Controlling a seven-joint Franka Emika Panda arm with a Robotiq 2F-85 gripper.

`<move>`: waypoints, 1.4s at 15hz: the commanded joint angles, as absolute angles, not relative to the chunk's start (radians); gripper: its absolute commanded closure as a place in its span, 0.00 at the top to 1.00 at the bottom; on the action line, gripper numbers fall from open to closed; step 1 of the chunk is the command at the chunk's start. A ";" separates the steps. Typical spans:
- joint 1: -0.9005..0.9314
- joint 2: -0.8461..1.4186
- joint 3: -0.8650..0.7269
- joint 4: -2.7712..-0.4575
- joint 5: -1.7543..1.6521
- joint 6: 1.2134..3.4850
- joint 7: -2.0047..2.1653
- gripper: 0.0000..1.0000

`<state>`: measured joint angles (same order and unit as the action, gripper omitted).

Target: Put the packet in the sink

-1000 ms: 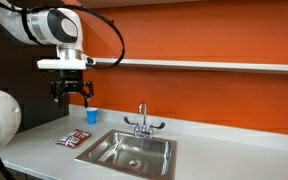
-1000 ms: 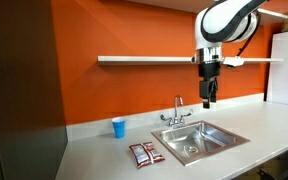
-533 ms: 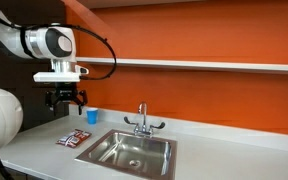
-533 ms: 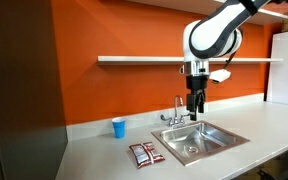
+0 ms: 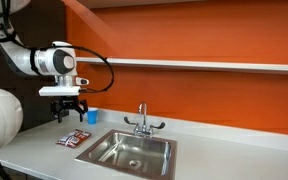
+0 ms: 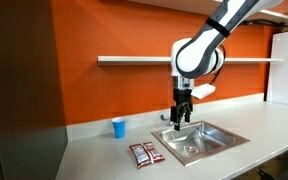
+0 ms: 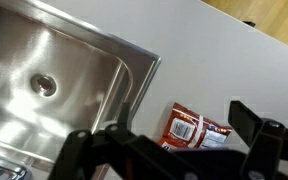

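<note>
My gripper should close on the middle of the red packet (image 5: 73, 138) (image 7: 193, 146) and bunch it up between the fingers beside the steel sink.
The red packet (image 5: 72, 138) lies flat on the grey counter just beside the steel sink (image 5: 132, 151). It shows in both exterior views, well back from the counter's front edge (image 6: 145, 153), next to the sink (image 6: 199, 139). My gripper (image 5: 70, 113) hangs open and empty in the air above the packet. In the other exterior view it hangs over the sink's edge (image 6: 181, 117). In the wrist view the packet (image 7: 192, 127) lies between my spread fingers (image 7: 169, 140), with the sink basin (image 7: 54, 75) and its drain to one side.
A small blue cup (image 5: 92, 116) stands on the counter by the orange wall, also seen in an exterior view (image 6: 119, 127). A chrome two-handled faucet (image 5: 142, 122) stands behind the sink. A shelf (image 6: 144, 59) runs along the wall above.
My gripper has moved down and sideways from high near the shelf to a spot above the packet. The packet has not moved.
</note>
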<state>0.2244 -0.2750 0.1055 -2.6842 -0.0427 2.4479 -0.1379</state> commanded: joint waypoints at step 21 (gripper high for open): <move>0.229 0.186 0.177 -2.348 -0.114 2.502 0.099 1.00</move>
